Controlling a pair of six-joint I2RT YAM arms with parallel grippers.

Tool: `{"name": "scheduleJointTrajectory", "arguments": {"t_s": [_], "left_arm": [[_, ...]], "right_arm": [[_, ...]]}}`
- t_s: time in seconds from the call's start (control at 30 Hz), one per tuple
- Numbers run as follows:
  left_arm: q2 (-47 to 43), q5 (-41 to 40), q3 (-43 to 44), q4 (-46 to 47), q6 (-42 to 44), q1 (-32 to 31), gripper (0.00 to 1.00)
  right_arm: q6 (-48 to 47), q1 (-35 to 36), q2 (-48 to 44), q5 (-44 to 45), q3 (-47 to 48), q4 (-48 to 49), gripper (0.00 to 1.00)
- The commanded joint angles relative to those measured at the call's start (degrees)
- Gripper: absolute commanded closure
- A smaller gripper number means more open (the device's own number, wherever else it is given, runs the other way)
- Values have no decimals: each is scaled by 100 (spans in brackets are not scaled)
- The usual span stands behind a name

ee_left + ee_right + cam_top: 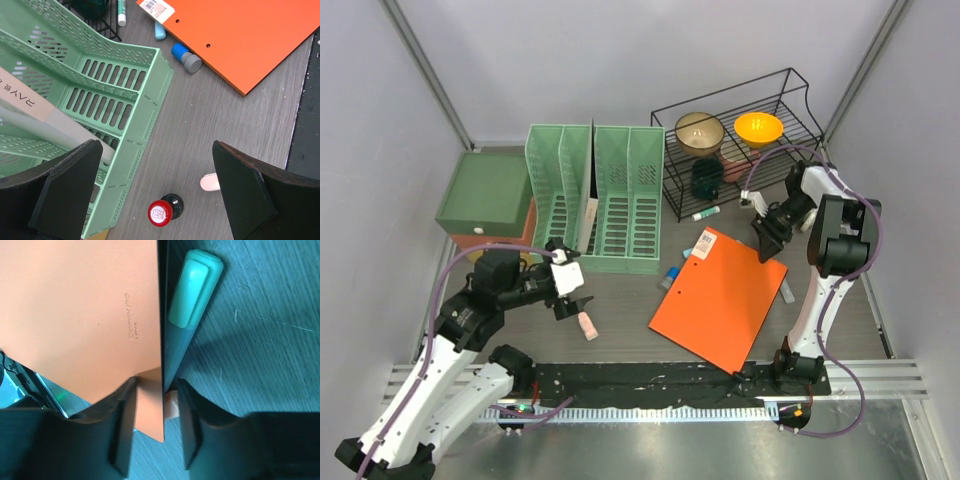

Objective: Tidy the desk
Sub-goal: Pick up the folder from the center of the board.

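The orange folder's white-labelled corner (702,243) (155,10) is near the black wire rack, and I need to move my left gripper there next and close it on that corner.
The dark wood-grain desk (625,300) holds an orange folder (720,295) lying flat at centre right. My right gripper (769,238) is at the folder's far right corner. In the right wrist view its jaws are narrowly apart and straddle the folder's (80,315) edge, with the corner between them. A teal pen (192,300) lies along that edge. My left gripper (570,292) is open and empty above the desk (220,115). Below it are a red-topped stamp (162,211) and a pink eraser (209,182).
A green file rack (620,200) holding a white book (588,205) stands at the back centre, with a green box (485,190) to its left. A black wire rack (775,95) at the back right holds two bowls. A marker (706,213) and a blue glue stick (186,56) lie near the folder.
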Motion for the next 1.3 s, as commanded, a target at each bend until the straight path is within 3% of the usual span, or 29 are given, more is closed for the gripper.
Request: {"name": "scheduleJointTrajectory", "arguments": {"t_s": [0.0,0.17,0.27,0.97,1.27], "left_arm": [[-44,-180,-166,383,109,6,1],[17,-215,-236,480,135,6,1],[35,-216,-236,480,144,6,1],[-18,-207,-394,735,100,6,1],[281,-400,-421,1481,-75,6,1]], "right_arm": [[-292,-10,-309,-139,-89,-910,62],[-345,-10,-265,-218,-151,-910,89],[-354,-2,-361,-306,-142,-910,99],[-47,-2,-1521,-280,350,-910,99],[173,200,-2100,-218,455,-919,99]]}}
